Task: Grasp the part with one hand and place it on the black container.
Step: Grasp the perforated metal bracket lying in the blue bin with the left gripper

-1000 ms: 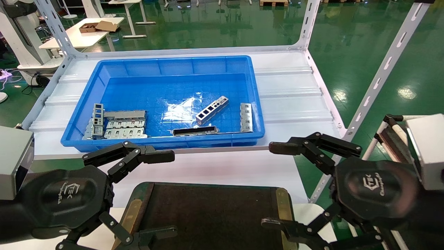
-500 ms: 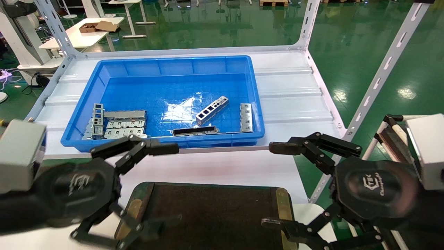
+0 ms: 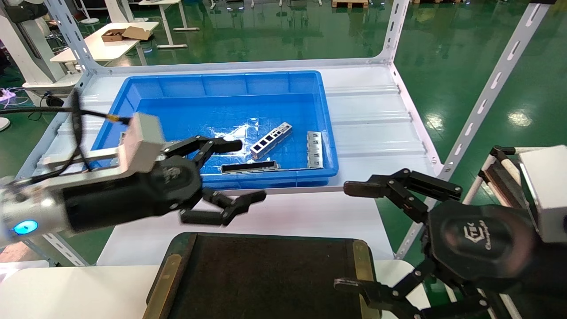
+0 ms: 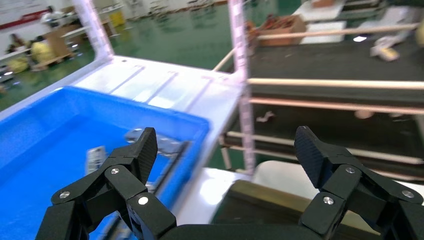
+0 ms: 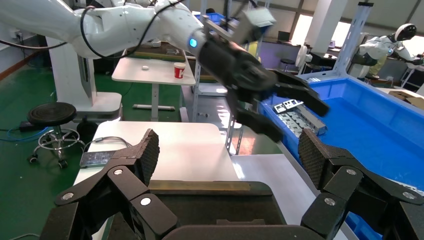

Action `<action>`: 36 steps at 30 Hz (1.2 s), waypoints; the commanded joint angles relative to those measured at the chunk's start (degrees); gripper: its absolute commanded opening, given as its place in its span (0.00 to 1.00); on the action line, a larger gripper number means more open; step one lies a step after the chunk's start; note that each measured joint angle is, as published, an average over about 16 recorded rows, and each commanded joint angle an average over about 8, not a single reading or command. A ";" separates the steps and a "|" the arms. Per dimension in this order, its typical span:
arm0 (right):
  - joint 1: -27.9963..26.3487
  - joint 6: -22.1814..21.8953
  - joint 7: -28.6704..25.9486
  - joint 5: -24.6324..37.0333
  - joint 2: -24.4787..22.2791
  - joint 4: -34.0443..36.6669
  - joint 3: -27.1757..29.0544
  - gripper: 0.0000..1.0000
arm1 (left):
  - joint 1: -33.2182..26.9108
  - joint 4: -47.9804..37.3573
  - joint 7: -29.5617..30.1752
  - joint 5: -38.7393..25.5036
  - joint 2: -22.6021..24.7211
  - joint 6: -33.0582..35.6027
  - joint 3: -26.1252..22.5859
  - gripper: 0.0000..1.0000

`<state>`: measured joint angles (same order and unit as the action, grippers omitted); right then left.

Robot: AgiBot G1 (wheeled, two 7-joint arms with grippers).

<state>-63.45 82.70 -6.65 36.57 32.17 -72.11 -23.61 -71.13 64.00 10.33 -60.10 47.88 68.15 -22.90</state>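
Note:
My left gripper is to go next to the near half (image 3: pixel 261 146) (image 4: pixel 94 166) of the slanted silver-grey part in the blue bin and close there.
The part (image 3: pixel 271 140), a slim silver-grey bar with a row of rectangular windows, lies slanted on the floor of the blue bin, right of centre. The black container (image 3: pixel 266 274) sits at the near edge, dark matte with brass side strips; it also shows in the left wrist view (image 4: pixel 260 210) and the right wrist view (image 5: pixel 210 205). My left gripper (image 3: pixel 246 170) is open and empty over the bin's front edge, left of and nearer than the part. It also shows in its own wrist view (image 4: pixel 226 145). My right gripper (image 3: pixel 347 236) is open and empty at the container's right side.
The large blue bin (image 3: pixel 212 82) stands on a white shelf. A dark hollow frame (image 3: pixel 249 167) lies by its front wall and a grey bracket (image 3: pixel 314 149) by its right wall. My left arm covers the bin's left corner. Slotted white shelf posts (image 3: pixel 483 102) rise at the right.
My left arm has swung down and forward from the near left, beside the black container, to the bin's front edge, still open. The right arm has not moved.

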 commanded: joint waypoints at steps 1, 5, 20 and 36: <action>0.00 0.00 0.00 0.00 0.00 0.00 0.00 1.00 | -1.43 -1.20 0.44 -2.54 1.69 -2.08 -1.13 1.00; 0.00 0.00 0.00 0.00 0.00 0.00 0.00 1.00 | -4.89 -7.06 -0.27 -6.99 6.66 -6.18 -3.21 1.00; 0.00 0.00 0.00 0.00 0.00 0.00 0.00 0.67 | -16.73 -36.65 -8.14 -16.21 23.62 -18.79 -7.21 0.87; 0.00 0.00 0.00 0.00 0.00 0.00 -0.01 0.00 | -20.99 -52.63 -14.73 -14.76 30.00 -24.48 -7.83 0.00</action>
<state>-63.45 82.70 -6.64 36.56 32.17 -72.11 -23.62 -91.99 11.78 -4.10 -74.94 77.78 43.68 -30.89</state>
